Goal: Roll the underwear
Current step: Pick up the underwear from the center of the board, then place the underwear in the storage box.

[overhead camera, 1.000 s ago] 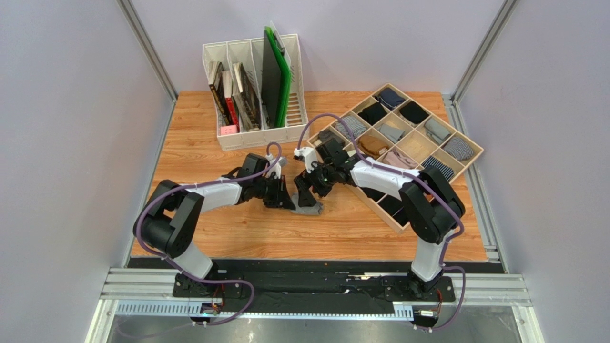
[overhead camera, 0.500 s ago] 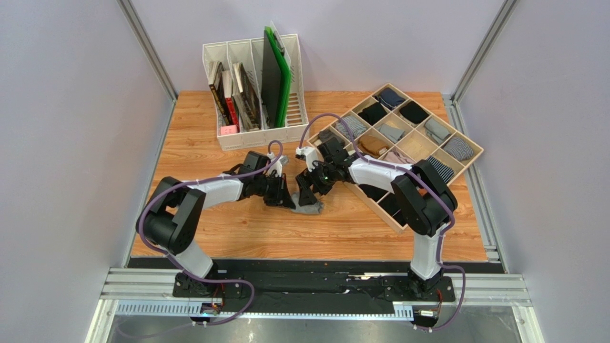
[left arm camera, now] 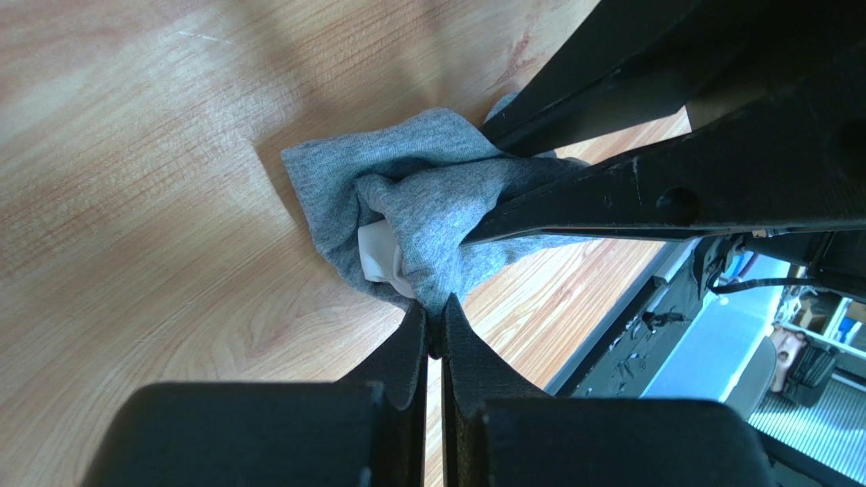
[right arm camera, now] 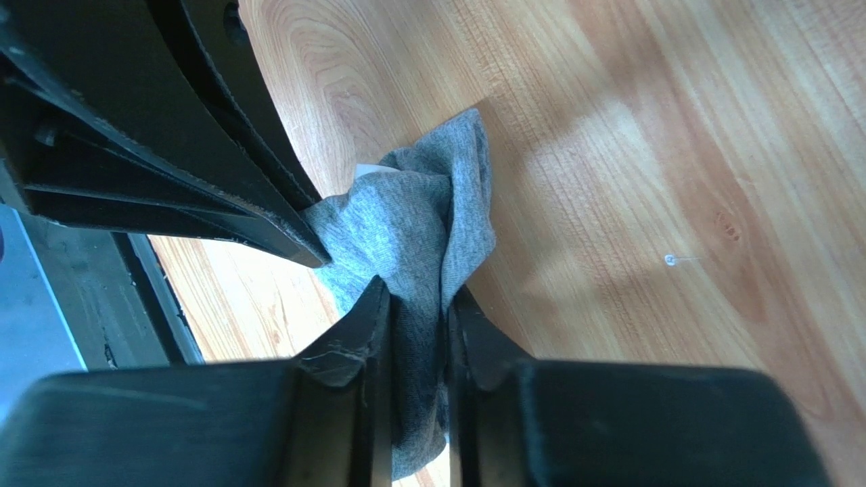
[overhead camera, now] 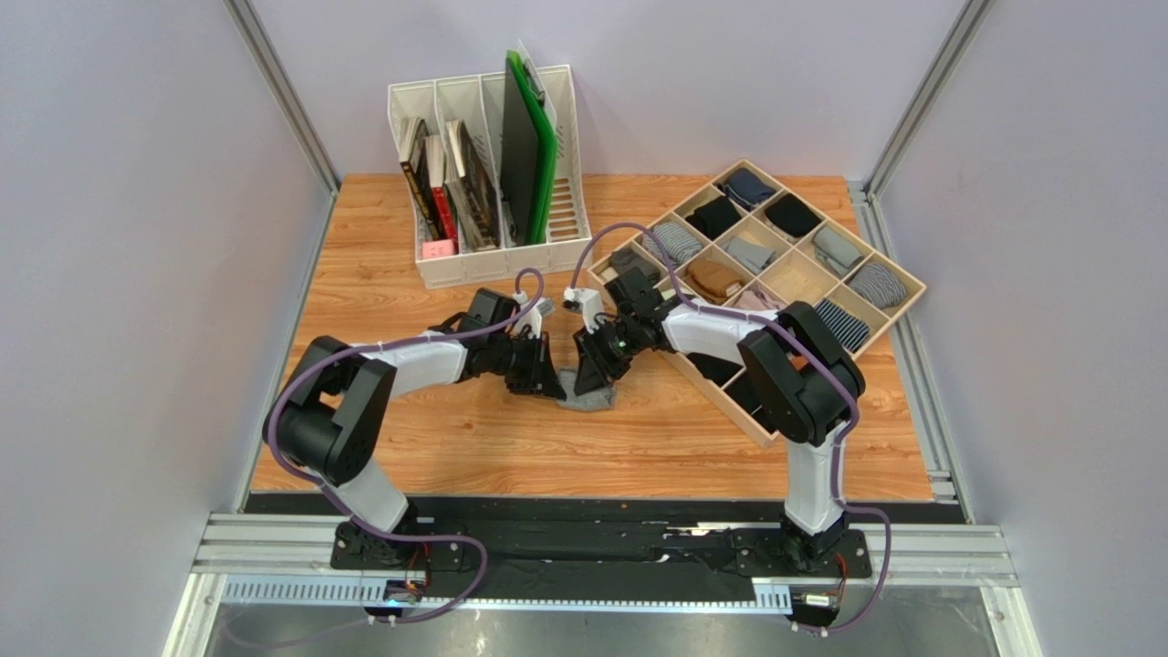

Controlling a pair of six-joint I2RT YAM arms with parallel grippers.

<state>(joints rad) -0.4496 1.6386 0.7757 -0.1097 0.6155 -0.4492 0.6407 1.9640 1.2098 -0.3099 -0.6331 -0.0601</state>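
The wooden divided tray has an empty compartment. Next, I let go of the grey underwear, which lies crumpled on the table now, with my right gripper in the empty compartment of the wooden divided tray (overhead camera: 799, 281).
The underwear (overhead camera: 590, 394) lies crumpled in a small heather-grey heap on the wooden table, between the two grippers. In the left wrist view a bit of its white waistband (left arm camera: 378, 254) peeks out of the grey folds (left arm camera: 432, 198). My left gripper (left arm camera: 435, 312) is shut, pinching the heap's near edge between its tips. My right gripper (right arm camera: 417, 302) is shut on a thick fold of the grey fabric (right arm camera: 407, 218), which runs down between its fingers. From above, the left gripper (overhead camera: 549, 382) and right gripper (overhead camera: 595, 375) meet tip to tip over the heap.
A white file holder (overhead camera: 483, 263) with books and a green board stands at the back. A wooden divided tray (overhead camera: 776, 281) of rolled bundles lies to the right, under the right forearm. The table's near edge (overhead camera: 590, 496) runs along a black rail.
My right gripper's jaws have closed from wide open onto the grey fabric. The right arm has drawn in slightly to the left. The left gripper has stayed shut on the heap.
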